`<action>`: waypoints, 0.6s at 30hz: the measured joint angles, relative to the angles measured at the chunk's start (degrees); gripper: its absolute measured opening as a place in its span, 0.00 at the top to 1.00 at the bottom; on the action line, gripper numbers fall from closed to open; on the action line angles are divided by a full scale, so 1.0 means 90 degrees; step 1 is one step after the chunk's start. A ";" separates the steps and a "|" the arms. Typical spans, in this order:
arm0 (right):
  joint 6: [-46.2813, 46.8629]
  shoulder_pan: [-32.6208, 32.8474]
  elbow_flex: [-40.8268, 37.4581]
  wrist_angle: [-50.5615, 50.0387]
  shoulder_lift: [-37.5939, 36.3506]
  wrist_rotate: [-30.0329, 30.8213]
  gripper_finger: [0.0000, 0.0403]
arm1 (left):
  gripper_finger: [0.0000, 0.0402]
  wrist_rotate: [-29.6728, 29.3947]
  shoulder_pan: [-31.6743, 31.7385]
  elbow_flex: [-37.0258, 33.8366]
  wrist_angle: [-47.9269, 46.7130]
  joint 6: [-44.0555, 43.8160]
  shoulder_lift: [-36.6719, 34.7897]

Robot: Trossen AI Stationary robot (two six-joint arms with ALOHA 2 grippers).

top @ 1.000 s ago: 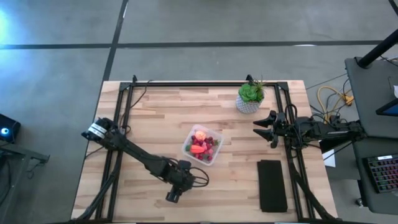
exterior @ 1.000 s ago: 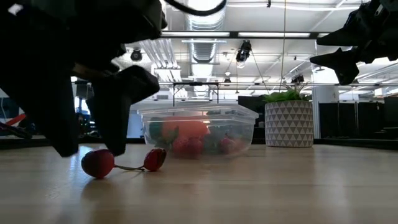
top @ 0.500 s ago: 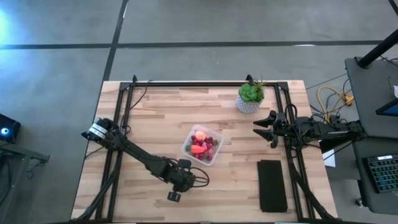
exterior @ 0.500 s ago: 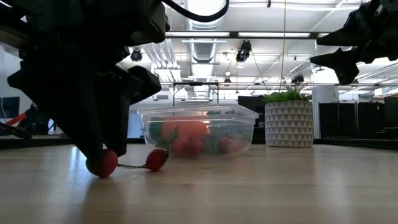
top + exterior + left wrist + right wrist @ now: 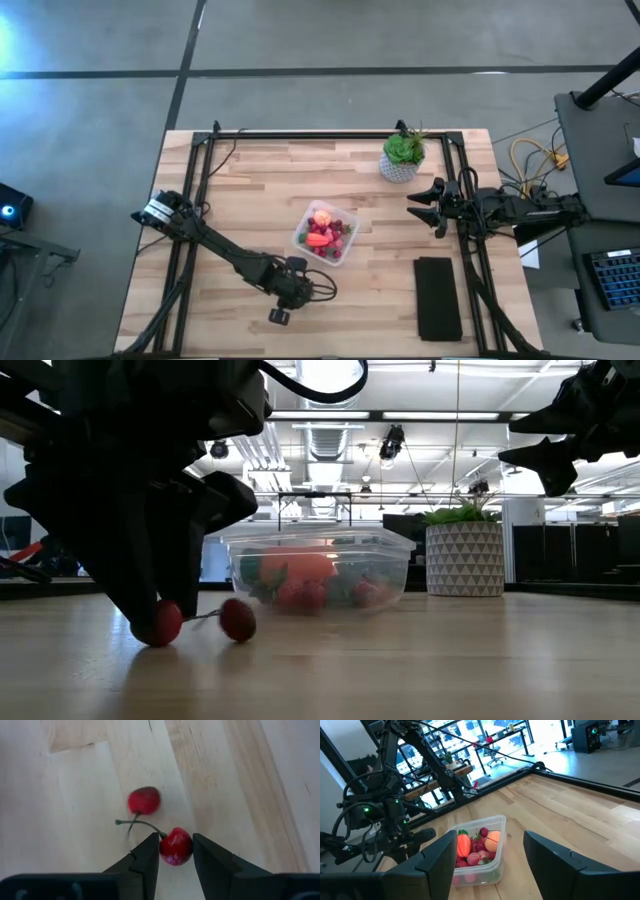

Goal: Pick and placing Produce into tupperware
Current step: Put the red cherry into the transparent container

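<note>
I will release the red cherry from my left gripper in the tupperware (image 5: 322, 229), between the round peach and orange carrot.
A pair of red toy cherries, each with its own thin stem, lies on the wooden table near its front edge. My left gripper (image 5: 175, 851) (image 5: 279, 316) is shut on the nearer cherry (image 5: 176, 846) (image 5: 160, 623). The other cherry (image 5: 144, 801) (image 5: 237, 619) rests on the table beside it. The clear tupperware (image 5: 326, 233) (image 5: 318, 570) stands mid-table with red, orange and pink produce inside. My right gripper (image 5: 425, 205) (image 5: 490, 845) hangs open above the table's right side, away from everything. My left gripper pinches the nearer cherry (image 5: 176, 854) between its two fingers, one on each side of the round fruit. The fingers slant steeply down from above. The cherry sits low at the table top, and its stem (image 5: 142, 823) runs off to the free cherry.
A potted green plant (image 5: 402, 155) (image 5: 465, 555) stands at the far right. A flat black slab (image 5: 438, 298) lies near the front right. Bare wood lies between the cherries and the tupperware.
My left gripper has shut on the nearer cherry without shifting from its place. The free cherry has swung a little on its stem toward the held one.
</note>
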 joint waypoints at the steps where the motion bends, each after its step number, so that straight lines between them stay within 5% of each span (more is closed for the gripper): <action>1: -0.0001 -0.0002 0.0000 -0.0001 0.0000 0.0000 0.45 | 0.75 0.0000 0.0000 0.0000 -0.0015 -0.0003 0.0002; 9: 0.0000 -0.0001 0.0000 0.0001 0.0000 0.0000 0.45 | 0.75 -0.0144 0.0005 0.0023 -0.0491 -0.0007 -0.0083; 18: 0.0001 -0.0001 0.0000 -0.0002 -0.0002 0.0000 0.45 | 0.75 -0.1845 0.0238 0.0516 -0.1858 0.0524 -0.0793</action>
